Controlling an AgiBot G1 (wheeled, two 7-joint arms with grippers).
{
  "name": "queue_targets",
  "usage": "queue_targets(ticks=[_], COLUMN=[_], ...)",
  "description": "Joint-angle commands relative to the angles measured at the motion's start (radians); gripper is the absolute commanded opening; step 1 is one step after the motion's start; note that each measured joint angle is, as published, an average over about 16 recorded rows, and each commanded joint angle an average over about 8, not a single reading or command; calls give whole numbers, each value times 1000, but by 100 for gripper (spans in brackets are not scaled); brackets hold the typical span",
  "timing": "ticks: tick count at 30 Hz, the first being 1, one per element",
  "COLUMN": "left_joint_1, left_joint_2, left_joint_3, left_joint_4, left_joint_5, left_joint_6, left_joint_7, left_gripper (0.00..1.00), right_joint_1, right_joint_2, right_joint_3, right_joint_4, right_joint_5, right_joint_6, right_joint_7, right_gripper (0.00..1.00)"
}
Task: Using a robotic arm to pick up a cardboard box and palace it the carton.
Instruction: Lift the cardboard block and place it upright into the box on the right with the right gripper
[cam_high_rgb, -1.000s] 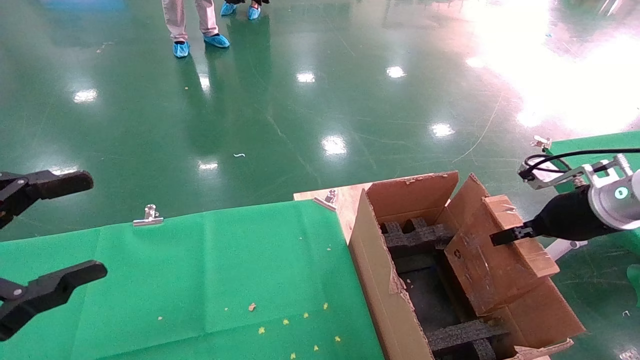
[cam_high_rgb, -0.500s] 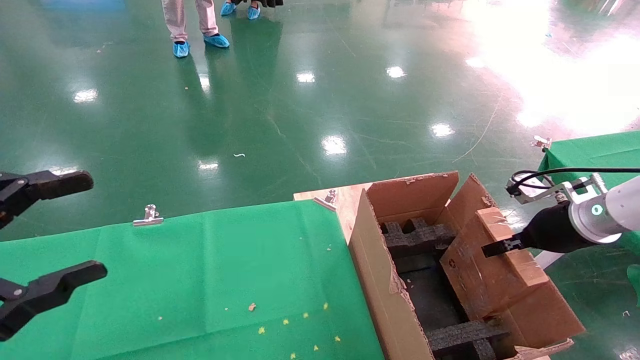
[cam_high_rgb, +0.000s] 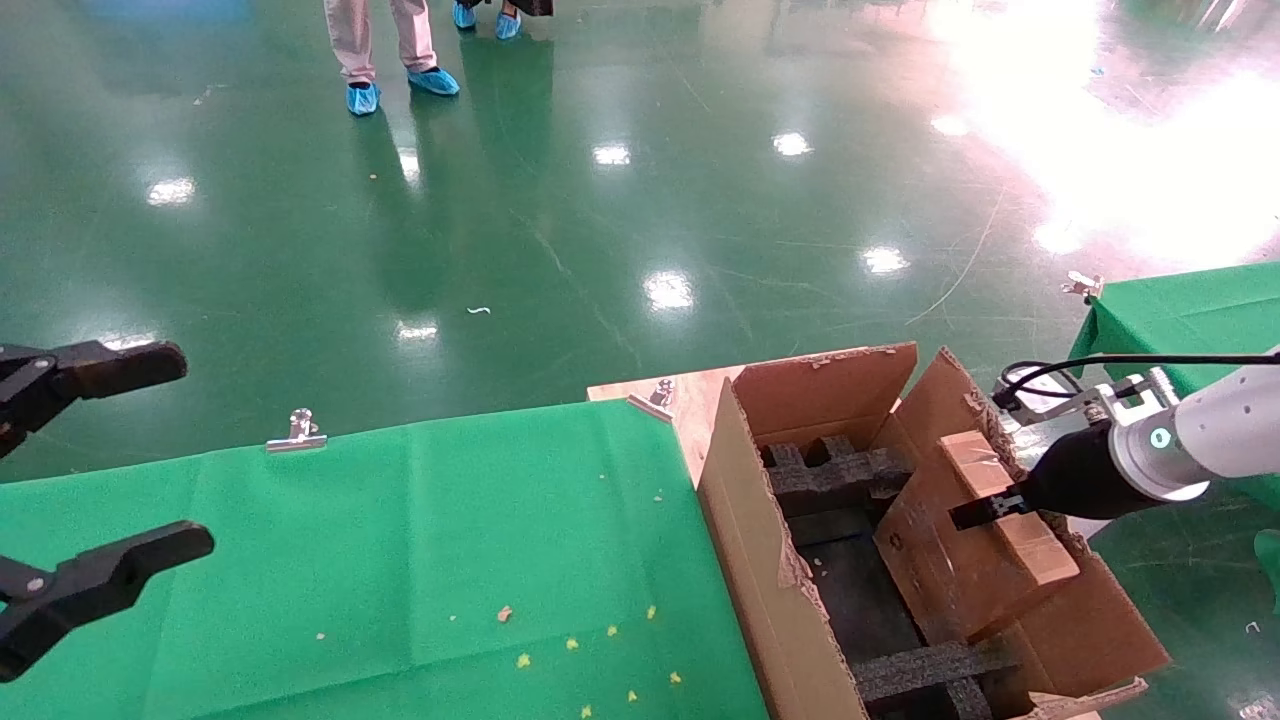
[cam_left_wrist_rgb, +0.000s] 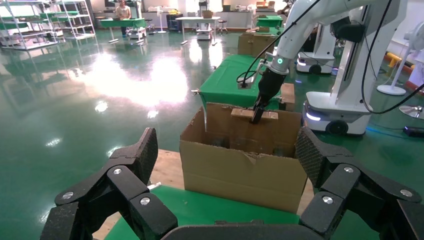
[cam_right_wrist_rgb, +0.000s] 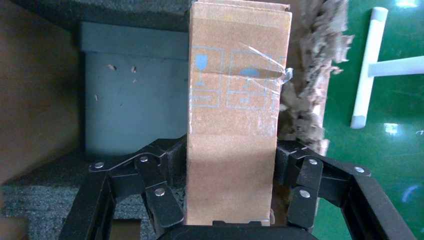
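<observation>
The robot's right gripper should release the cardboard box inside the carton, between the carton's dark bottom panel and the carton's side (cam_high_rgb: 948, 558) (cam_right_wrist_rgb: 227, 100) nearest the white robotic arm.
My right gripper (cam_high_rgb: 985, 510), on the white robotic arm (cam_high_rgb: 1200, 435), is shut on the cardboard box (cam_high_rgb: 950, 560). It holds the box tilted, its lower part inside the carton (cam_high_rgb: 760, 560) against the right wall. In the right wrist view the box (cam_right_wrist_rgb: 232, 125) sits between both fingers (cam_right_wrist_rgb: 165, 165), above dark foam. Black foam inserts (cam_high_rgb: 830, 475) lie in the carton. My left gripper (cam_high_rgb: 180, 450) is open and empty at the far left, above the green table. In the left wrist view the carton (cam_left_wrist_rgb: 240, 170) and the box (cam_left_wrist_rgb: 245, 114) show ahead of it.
A green-clothed table (cam_high_rgb: 400, 560) with metal clips (cam_high_rgb: 297, 432) borders the carton's left side. A wooden board (cam_high_rgb: 690, 400) shows under the carton. Another green table (cam_high_rgb: 1190, 310) stands at the right. A person's feet (cam_high_rgb: 362, 97) stand far off on the glossy floor.
My right gripper has moved down and to the left with the cardboard box, lowering it deeper into the carton. The left arm has not moved.
</observation>
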Motion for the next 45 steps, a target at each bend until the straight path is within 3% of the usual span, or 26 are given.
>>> queue_targets(ticks=[1,45], left_joint_1=[0,0], left_joint_2=[0,0], left_joint_3=[0,0], left_joint_4=[0,0], left_joint_5=[0,0], left_joint_6=[0,0], left_joint_7=[0,0], left_gripper=[100,100], right_joint_1=[-13,-315], right_joint_2=[-6,-199], right_joint_3=[5,103], right_joint_4=[-11,-410], right_joint_5=[10,190], right_joint_6=[-1,-125], right_joint_7=[-12,-242], right_gripper=[0,0])
